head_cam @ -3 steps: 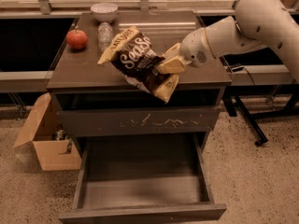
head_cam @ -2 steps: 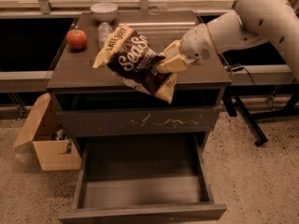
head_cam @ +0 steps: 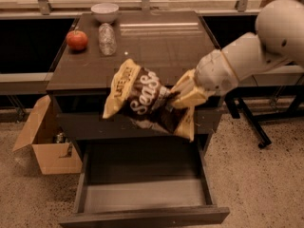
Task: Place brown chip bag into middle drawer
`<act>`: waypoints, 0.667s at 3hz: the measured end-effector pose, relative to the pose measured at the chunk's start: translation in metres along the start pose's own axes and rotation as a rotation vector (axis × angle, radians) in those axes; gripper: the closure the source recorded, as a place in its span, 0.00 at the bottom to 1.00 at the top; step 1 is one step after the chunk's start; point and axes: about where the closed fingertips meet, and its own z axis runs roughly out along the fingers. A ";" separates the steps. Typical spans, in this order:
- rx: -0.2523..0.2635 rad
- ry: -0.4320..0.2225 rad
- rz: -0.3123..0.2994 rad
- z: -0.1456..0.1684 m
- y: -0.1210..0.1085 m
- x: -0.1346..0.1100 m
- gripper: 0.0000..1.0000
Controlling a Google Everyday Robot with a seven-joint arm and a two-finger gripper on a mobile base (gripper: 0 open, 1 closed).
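Note:
Next, I lower the brown chip bag and let go of it with my gripper on the drawer's grey bottom (head_cam: 175, 177), toward the side that is nearest my arm.
My gripper (head_cam: 178, 95) is shut on the brown chip bag (head_cam: 145, 100), a crinkled dark brown bag with tan ends and white lettering. It holds the bag in the air in front of the cabinet's front edge, above the open middle drawer (head_cam: 142, 195). The drawer is pulled out at the bottom, with a grey floor and low side walls. The bag hangs tilted, its tan top at the left. The white arm (head_cam: 247, 56) reaches in from the right.
On the dark cabinet top (head_cam: 156, 42) stand a red apple (head_cam: 77, 39), a clear plastic bottle (head_cam: 107, 39) and a white bowl (head_cam: 105, 12). An open cardboard box (head_cam: 47, 141) sits on the floor at the left. A black stand leg (head_cam: 247, 122) is at the right.
The gripper has carried the bag forward off the cabinet top and lower, so it now hangs in front of the cabinet above the open drawer.

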 end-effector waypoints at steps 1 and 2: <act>0.017 0.009 0.131 0.029 0.028 0.066 1.00; 0.005 0.020 0.151 0.043 0.036 0.076 1.00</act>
